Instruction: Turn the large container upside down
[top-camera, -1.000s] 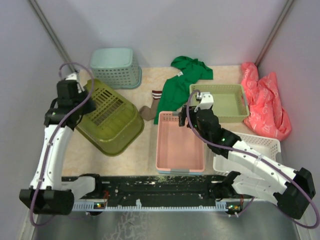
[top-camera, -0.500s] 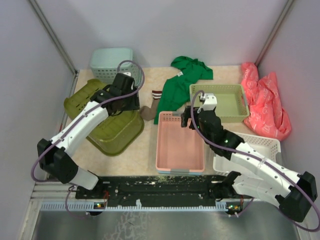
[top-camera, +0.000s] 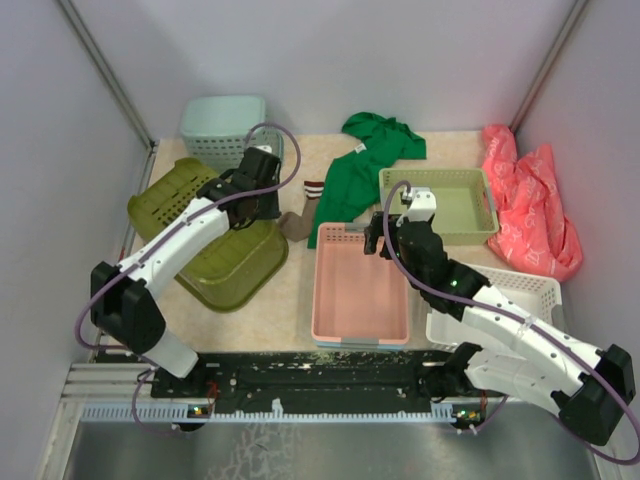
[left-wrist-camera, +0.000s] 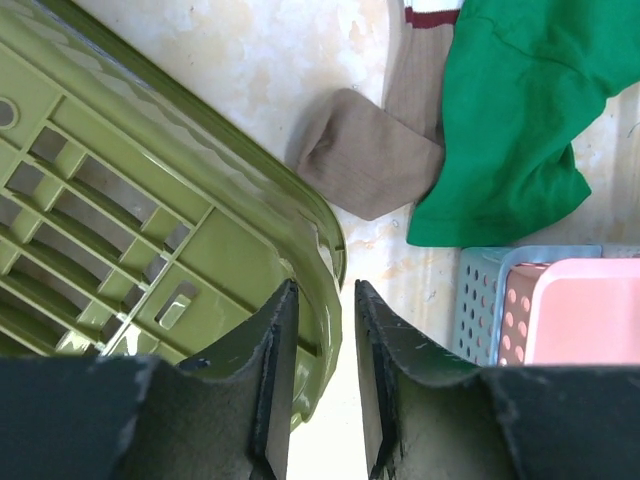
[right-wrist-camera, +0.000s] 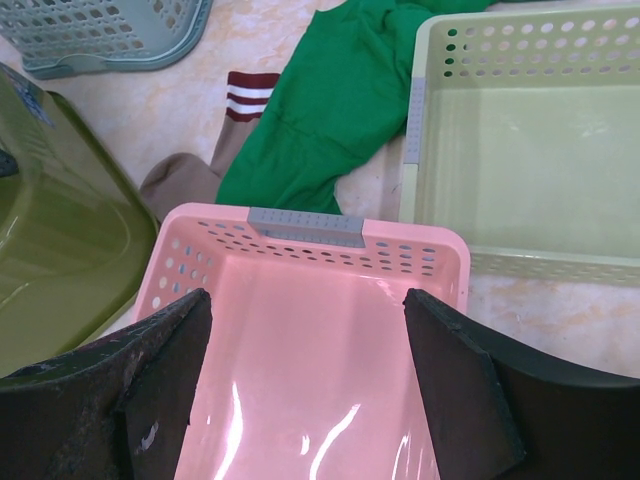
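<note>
The fingers of my right gripper need to close on the middle of the pink tray's long edge (top-camera: 317, 274), on the side that faces the large container.
The large container, an olive-green slotted basket (top-camera: 225, 262), lies tilted at the left with a slotted face (top-camera: 165, 195) turned up-left. It also shows in the left wrist view (left-wrist-camera: 130, 220). My left gripper (top-camera: 262, 205) hangs over its right rim corner. In the left wrist view my left gripper (left-wrist-camera: 325, 300) has its jaws a narrow gap apart. The rim corner shows in that gap, with a strip of floor between it and the right finger. My right gripper (top-camera: 383, 238) is wide open and empty over the pink tray (right-wrist-camera: 310, 380), and it also shows in the right wrist view (right-wrist-camera: 305, 295).
A teal basket (top-camera: 228, 135) stands behind the olive one. A sock (top-camera: 297, 222) and a green garment (top-camera: 365, 170) lie between the baskets and a pale green tray (top-camera: 445, 205). A white basket (top-camera: 520, 295) and a pink bag (top-camera: 530, 200) are at the right.
My left arm swung from the basket's left side to its right rim, then edged slightly right. The basket tipped, its slotted face shifting left. My right arm barely moved.
</note>
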